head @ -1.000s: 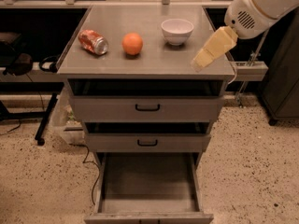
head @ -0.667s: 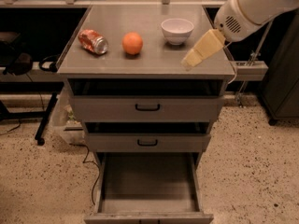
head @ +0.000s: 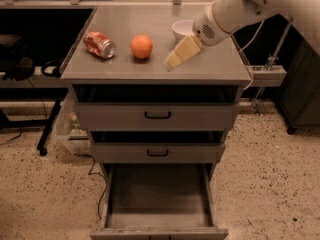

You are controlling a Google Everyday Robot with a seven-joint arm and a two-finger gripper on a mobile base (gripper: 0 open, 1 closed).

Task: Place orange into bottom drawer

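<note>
The orange sits beside the red soda can, and my gripper will go to it next and close around the orange's middle (head: 142, 48).
The orange (head: 141, 46) sits on the grey cabinet top (head: 125, 69), left of centre. The gripper (head: 175, 59), with pale yellow fingers, hangs just above the cabinet top a short way right of the orange, not touching it. Its white arm reaches in from the upper right. The bottom drawer (head: 159, 219) is pulled out wide at the foot of the cabinet, and its plain grey inside holds nothing.
A crushed red soda can (head: 99, 44) lies left of the orange. A white bowl (head: 181, 30) stands behind the gripper, partly hidden by the arm. Two upper drawers with black handles (head: 157, 115) are slightly open. Cables lie on the speckled floor at left.
The gripper has moved left across the cabinet top, from the right edge towards the orange. The arm now covers part of the bowl. The orange, can and drawers have not moved.
</note>
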